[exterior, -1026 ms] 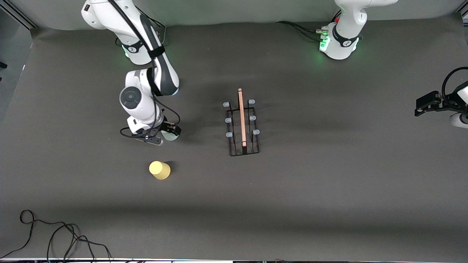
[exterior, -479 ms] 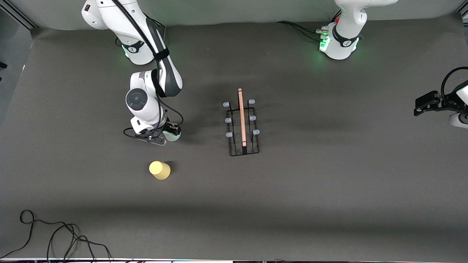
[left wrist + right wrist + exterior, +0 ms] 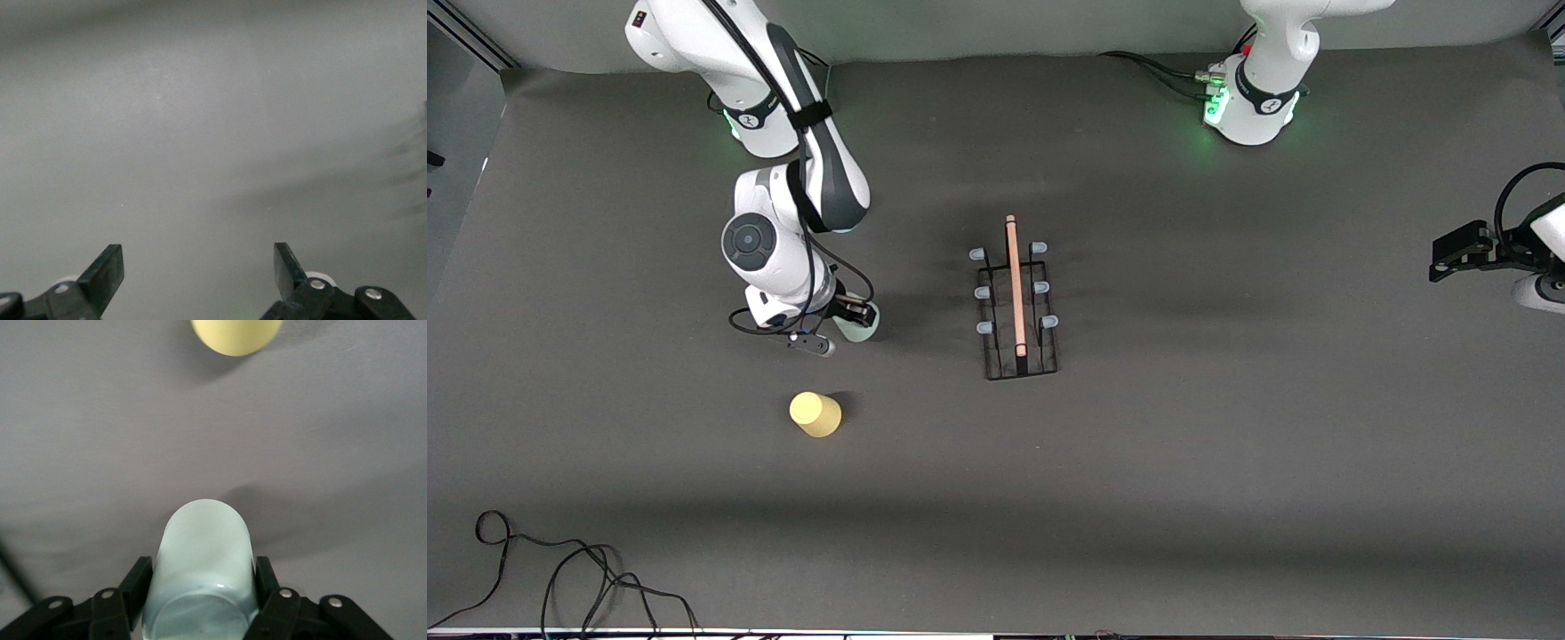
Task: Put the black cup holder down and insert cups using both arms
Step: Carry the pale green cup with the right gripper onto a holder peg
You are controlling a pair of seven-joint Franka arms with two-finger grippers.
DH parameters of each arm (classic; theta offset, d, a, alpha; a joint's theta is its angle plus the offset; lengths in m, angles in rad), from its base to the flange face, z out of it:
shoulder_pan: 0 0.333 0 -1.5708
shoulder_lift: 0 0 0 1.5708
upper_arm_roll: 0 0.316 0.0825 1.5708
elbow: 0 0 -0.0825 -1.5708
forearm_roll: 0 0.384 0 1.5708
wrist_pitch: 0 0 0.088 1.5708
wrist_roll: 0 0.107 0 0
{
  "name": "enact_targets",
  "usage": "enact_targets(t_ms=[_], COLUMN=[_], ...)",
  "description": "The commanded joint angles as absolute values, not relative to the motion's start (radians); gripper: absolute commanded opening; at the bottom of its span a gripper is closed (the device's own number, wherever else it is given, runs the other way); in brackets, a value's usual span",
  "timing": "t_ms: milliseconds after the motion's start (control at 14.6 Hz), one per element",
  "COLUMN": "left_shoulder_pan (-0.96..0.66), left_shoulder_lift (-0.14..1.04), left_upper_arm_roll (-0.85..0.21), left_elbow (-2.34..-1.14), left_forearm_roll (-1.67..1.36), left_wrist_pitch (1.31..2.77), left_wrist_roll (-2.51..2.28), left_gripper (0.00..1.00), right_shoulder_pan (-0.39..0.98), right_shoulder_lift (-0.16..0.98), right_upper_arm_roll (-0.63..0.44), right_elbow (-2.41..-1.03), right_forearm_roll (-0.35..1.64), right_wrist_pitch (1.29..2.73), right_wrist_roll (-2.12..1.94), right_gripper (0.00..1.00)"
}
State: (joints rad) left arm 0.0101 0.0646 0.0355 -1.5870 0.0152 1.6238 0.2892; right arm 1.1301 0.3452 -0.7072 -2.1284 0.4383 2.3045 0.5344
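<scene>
The robot's right gripper needs to release the pale grey-green cup on the holder's corner peg nearest the right arm's base, on the yellow cup's side [image 3: 983, 268]. The grey-green cup is just above the table now.
The black cup holder [image 3: 1016, 302] stands mid-table, with its wooden rod handle along the middle and its pale-tipped pegs bare. My right gripper [image 3: 852, 322] is shut on the pale grey-green cup [image 3: 863, 327], just above the table toward the right arm's end of the holder. In the right wrist view the cup [image 3: 203, 567] sits between both fingers [image 3: 135, 583]. The yellow cup [image 3: 815, 414] stands on the table nearer the front camera, and it shows in the right wrist view [image 3: 235, 335]. My left gripper [image 3: 1442, 263] waits open and empty at the left arm's end [image 3: 198, 267].
Loose black cables [image 3: 560, 569] lie at the table's near corner at the right arm's end. More cables [image 3: 1156, 69] run by the left arm's base. The dark mat [image 3: 1227, 444] covers the table.
My right gripper has shifted a little toward the cup holder with the grey-green cup in it. The left gripper has barely moved.
</scene>
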Motion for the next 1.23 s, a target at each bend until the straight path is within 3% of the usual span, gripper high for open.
enact_targets(t_ms=[0,479,1162], left_shoulder_pan=[0.011,0.011,0.014], left_shoulder_lift=[0.063,0.063,0.066], left_upper_arm_roll=[0.034,0.034,0.034], left_elbow=[-1.574,-1.575,-1.575], left_forearm_roll=[0.006,0.006,0.006], left_wrist_pitch=[1.606,1.606,1.608], left_wrist_roll=[0.282,0.284,0.284], left_gripper=[1.0,1.0,1.0], right_shoulder_pan=[1.178,1.287,1.439], right_shoulder_lift=[0.331,0.33,0.397], right_upper_arm_roll=[-0.706,-0.706,-0.704], right_elbow=[-2.024,-1.836,-1.825], right_forearm_roll=[0.462,0.462,0.462], right_wrist_pitch=[2.209,2.056,2.052], right_wrist_roll=[0.684,0.989,1.088], right_gripper=[0.0,0.0,0.0])
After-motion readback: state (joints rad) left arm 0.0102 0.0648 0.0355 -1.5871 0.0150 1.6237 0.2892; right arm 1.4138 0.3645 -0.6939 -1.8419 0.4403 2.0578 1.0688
